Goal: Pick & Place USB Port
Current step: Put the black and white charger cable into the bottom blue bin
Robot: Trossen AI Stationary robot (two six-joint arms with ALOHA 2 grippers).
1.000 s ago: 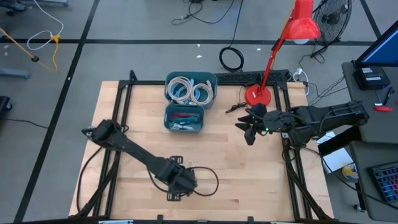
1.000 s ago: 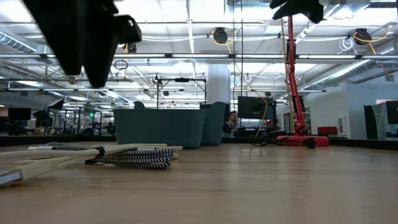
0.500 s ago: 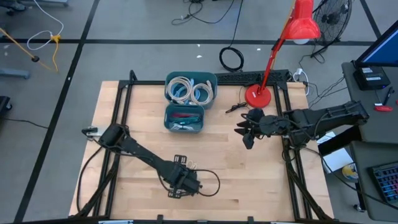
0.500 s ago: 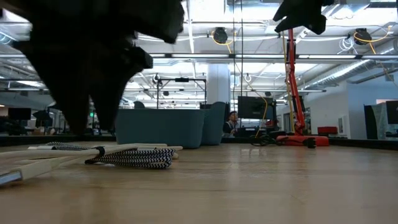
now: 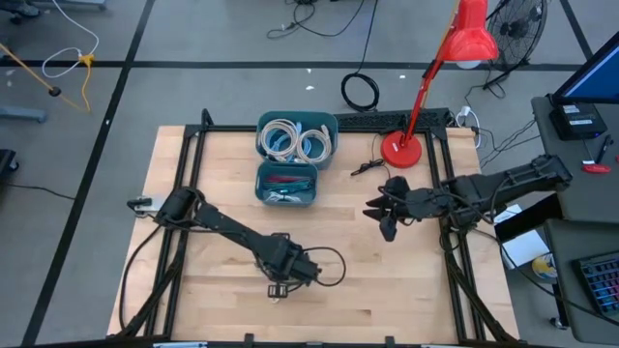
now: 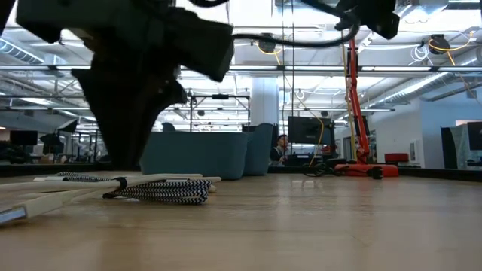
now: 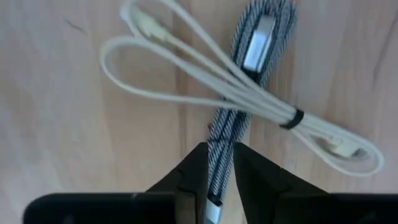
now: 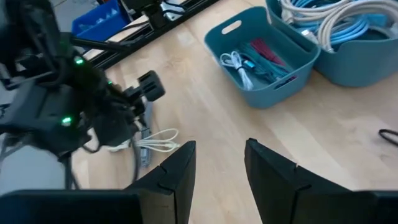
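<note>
The cream cable is lying across the braided cable, so my left gripper will pinch just the braided cable's bundle (image 7: pixel 221 140) and let the cream cable slide off during the lift.
Two separate cables lie on the wooden table near its near edge (image 5: pixel 279 289): a cream cable (image 7: pixel 155 59) across a black-and-white braided USB cable (image 7: pixel 249 93) with a silver plug (image 7: pixel 264 31), each bound by its own black tie (image 7: pixel 291 118). In the low view the two cables lie flat on the wood. My left gripper (image 7: pixel 219 180) (image 6: pixel 124 162) is down at the two cables, its fingers close on either side of the braided cable. My right gripper (image 8: pixel 219 174) (image 5: pixel 387 224) hovers open over the table's right half, holding nothing. My left gripper has the braided cable's straight run (image 7: pixel 219 149) between its two fingers, not yet pinched. The fingers come from above, pointing down, one on each side of the run. The two cables still lie on the table, slack.
Two teal bins sit at the table's far middle: one with coiled cables (image 5: pixel 296 138), one with smaller cables (image 5: pixel 287 184). A red lamp's base (image 5: pixel 400 148) stands at the far right. A black frame borders the table. Bare wood lies between the two tied cables and the bins.
My left gripper has come down from well above the table onto the two tied cables, shifting a little toward the table's right. The two tied cables have stayed where they were.
</note>
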